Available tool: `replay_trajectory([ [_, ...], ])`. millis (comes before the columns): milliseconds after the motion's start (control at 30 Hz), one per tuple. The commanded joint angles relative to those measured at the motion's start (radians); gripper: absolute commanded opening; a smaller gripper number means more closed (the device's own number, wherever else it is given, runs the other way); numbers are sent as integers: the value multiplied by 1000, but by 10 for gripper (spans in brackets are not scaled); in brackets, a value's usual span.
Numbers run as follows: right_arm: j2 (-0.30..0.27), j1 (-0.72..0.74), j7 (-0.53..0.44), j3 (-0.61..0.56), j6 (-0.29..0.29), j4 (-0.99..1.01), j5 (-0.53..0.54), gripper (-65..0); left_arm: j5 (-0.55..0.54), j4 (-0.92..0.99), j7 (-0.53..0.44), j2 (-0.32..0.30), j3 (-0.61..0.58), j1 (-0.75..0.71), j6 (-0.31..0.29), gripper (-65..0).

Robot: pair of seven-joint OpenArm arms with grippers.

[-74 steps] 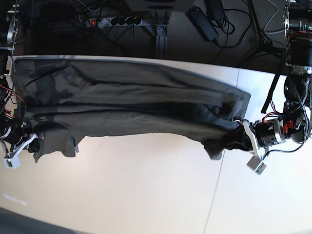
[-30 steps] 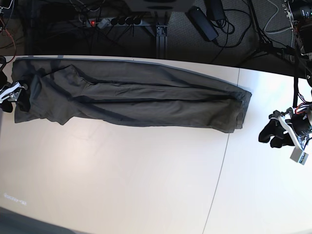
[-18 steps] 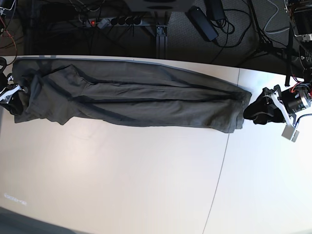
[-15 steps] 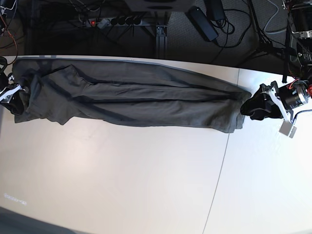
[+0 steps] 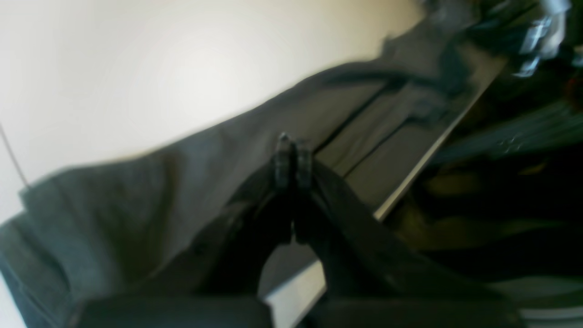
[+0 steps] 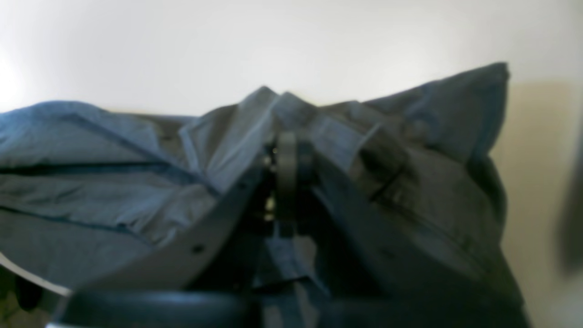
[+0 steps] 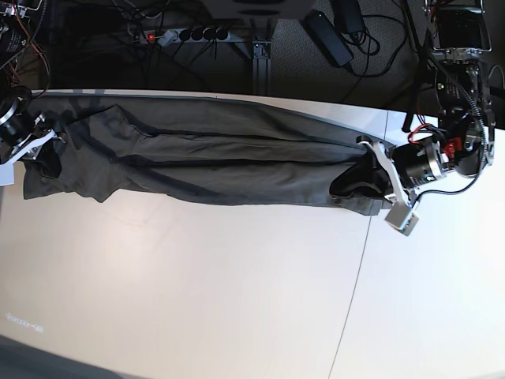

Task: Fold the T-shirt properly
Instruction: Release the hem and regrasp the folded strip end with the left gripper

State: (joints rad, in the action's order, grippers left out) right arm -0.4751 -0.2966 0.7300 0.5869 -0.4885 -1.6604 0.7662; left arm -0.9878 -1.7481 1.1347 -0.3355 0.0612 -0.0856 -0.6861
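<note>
The left gripper is closed over the T-shirt short of its bunched end, so it should open, take hold of that bunched end (image 7: 369,204) and fold it toward the middle.
The T-shirt (image 7: 213,158) lies as a long dark olive-grey band along the table's far edge. My left gripper (image 7: 357,180) is over its right end, with the cloth bunched and shadowed under it. In the left wrist view its fingertips (image 5: 282,157) are pressed together above the T-shirt (image 5: 150,191), though the frame is blurred. My right gripper (image 7: 49,150) is at the band's left end. In the right wrist view that gripper (image 6: 286,150) is shut, and the T-shirt (image 6: 91,191) rises in a peak of folds around its tips.
The pale table (image 7: 237,300) stretches wide in front of the band, with a thin seam (image 7: 355,284) running through it on the right. Behind the far edge hang cables and a power strip (image 7: 185,34) over a dark floor.
The left gripper has moved in from beside the shirt's right end to above the cloth and stays shut. The right gripper has shifted a little along the left end and stays shut.
</note>
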Motion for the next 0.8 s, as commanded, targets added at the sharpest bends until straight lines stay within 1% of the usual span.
replay_trajectory([
  [0, -20, 5, -21, 8, -61, -15, 8, -650, 51, -11, -77, -11, -10, 16, -12, -650],
  [67, -21, 5, -20, 8, -61, -15, 8, -650, 207, -1, -185, -11, -25, 16, -12, -650],
  [100, -21, 5, -14, 8, -61, -15, 8, -650, 256, 7, -220, -11, -23, 16, -12, -650],
  [167, -21, 5, -6, 8, -61, -15, 8, -650, 298, 30, -238, -11, -17, 16, -12, -650],
  [433, -21, 5, 4, 8, -61, -15, 8, -650, 320, 192, -240, -14, -11, 16, -12, -650],
  [500, -21, 5, 8, 8, -61, -15, 8, -650, 320, 218, -259, -14, -3, 16, -12, -650],
  [633, -20, 5, 8, 8, -61, -15, 8, -650, 317, 250, -308, -13, -1, 16, -12, -650],
  [767, -21, 5, 8, 8, -61, -15, 8, -650, 292, 251, -308, -14, -1, 20, -12, -650],
])
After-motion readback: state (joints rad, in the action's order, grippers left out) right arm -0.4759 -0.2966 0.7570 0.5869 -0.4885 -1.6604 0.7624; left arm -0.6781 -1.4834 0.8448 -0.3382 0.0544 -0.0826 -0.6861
